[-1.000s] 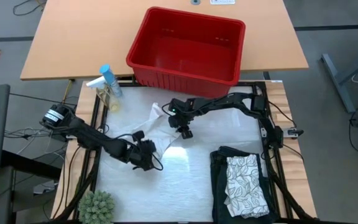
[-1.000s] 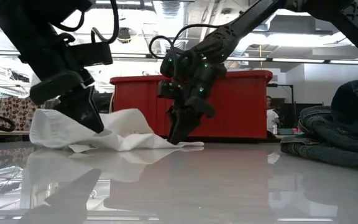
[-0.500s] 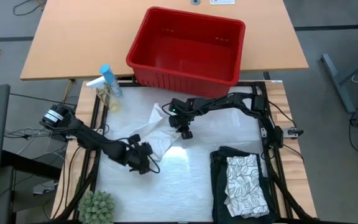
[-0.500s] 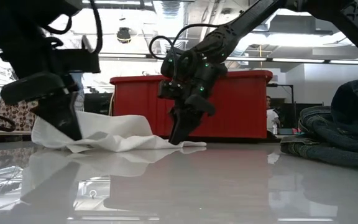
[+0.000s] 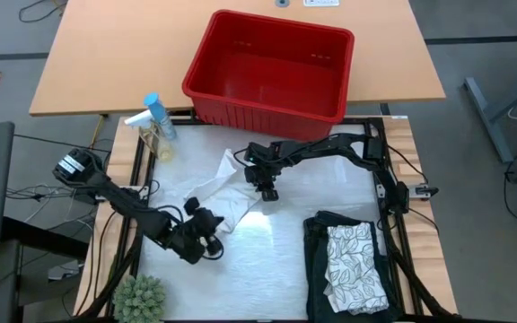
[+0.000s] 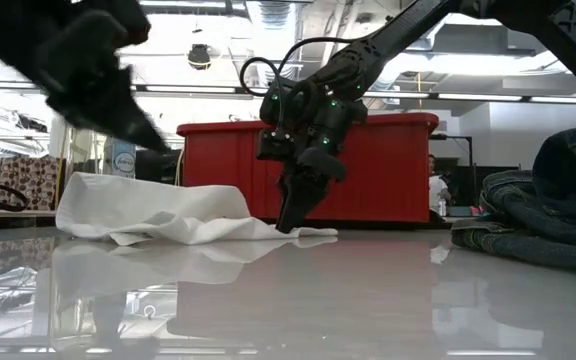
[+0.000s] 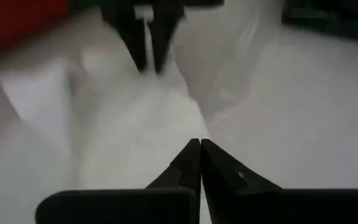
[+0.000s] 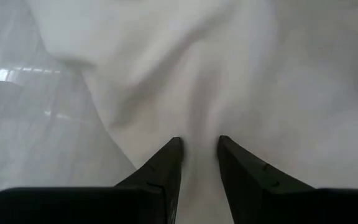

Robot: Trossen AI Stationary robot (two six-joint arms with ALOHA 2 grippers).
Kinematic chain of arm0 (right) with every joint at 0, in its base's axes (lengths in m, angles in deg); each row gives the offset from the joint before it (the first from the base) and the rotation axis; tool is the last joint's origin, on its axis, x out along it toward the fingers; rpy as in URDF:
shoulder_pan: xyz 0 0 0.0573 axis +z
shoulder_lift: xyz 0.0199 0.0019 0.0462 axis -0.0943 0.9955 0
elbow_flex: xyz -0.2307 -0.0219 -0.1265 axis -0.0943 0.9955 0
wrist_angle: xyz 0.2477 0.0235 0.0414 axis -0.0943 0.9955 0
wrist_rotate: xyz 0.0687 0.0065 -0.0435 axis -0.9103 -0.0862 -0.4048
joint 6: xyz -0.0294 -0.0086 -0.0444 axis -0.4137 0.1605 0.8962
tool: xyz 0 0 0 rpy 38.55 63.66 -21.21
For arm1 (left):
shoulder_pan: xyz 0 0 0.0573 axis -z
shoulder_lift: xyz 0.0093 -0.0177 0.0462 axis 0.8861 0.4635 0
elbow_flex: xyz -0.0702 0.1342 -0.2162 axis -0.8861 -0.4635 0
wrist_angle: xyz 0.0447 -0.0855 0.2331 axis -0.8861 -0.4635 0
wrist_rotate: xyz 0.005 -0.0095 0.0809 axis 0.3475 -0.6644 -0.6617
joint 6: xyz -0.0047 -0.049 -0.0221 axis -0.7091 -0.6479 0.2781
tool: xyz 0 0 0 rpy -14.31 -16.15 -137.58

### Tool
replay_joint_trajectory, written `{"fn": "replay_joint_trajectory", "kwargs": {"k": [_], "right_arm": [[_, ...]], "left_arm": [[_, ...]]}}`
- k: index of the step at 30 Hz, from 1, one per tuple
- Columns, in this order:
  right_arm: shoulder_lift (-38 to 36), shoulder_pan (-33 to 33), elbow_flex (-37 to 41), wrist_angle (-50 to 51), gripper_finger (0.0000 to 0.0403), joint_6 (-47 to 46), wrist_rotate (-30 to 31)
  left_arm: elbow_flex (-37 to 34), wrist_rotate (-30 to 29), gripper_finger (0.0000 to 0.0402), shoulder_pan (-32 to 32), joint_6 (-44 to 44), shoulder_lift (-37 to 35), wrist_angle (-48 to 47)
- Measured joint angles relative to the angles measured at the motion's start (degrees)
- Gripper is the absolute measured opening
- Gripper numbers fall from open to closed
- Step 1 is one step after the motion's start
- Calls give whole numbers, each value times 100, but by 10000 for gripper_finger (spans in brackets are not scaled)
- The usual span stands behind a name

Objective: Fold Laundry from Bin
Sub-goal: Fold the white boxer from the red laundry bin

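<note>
My left gripper will open, since it is shut empty beside the crumpled cloth, then pinch the cloth's near end (image 5: 226,221) and pull while my right gripper holds still.
A small whitish cloth (image 5: 225,186) lies crumpled on the white table top in front of the red bin (image 5: 267,109). My right gripper (image 5: 266,190) stands on the cloth's right end, its fingers pointing steeply down. My left gripper (image 7: 199,144) is shut with nothing between its fingers. It hovers off the cloth's near left corner (image 5: 206,222), raised above the table (image 6: 118,105). At the near right a folded dark garment (image 5: 317,260) lies on the table, and a leaf-patterned cloth (image 5: 355,265) lies on top of it. My right gripper comes from above, slanting down onto the cloth's right end (image 6: 303,230), which lies on the table. Its two fingers (image 8: 166,162) stand a little apart with a low ridge of cloth (image 8: 197,134) between them. One layer or several, I cannot tell. The cloth lies slack.
A spray bottle (image 5: 155,121) stands at the far left corner of the work area and a small green plant (image 5: 140,299) at the near left. Black frame rails (image 5: 393,206) run along the sides. Bare table top lies near the middle front (image 5: 258,269).
My left gripper has left the cloth, gone toward the table's near left and up, and rolled its wrist. The cloth's left part has settled in a low heap on the table. My right gripper has stayed on the cloth's right end.
</note>
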Motion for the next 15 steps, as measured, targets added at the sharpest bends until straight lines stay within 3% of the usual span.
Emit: {"fn": "replay_joint_trajectory", "kwargs": {"k": [3, 6, 9, 15], "right_arm": [[1, 3, 2, -26, 132, -6, -2], [2, 3, 2, -28, 132, -7, -3], [2, 3, 4, -33, 132, -7, -10], [4, 1, 4, -76, 132, -40, -124]], "left_arm": [[-2, -88, 6, -173, 1526, 159, 291], [-15, 766, 29, -383, 2624, 399, 258], [-15, 1376, 63, -538, 3135, 571, 310], [-13, 1108, 138, -668, 3553, 577, 297]]}}
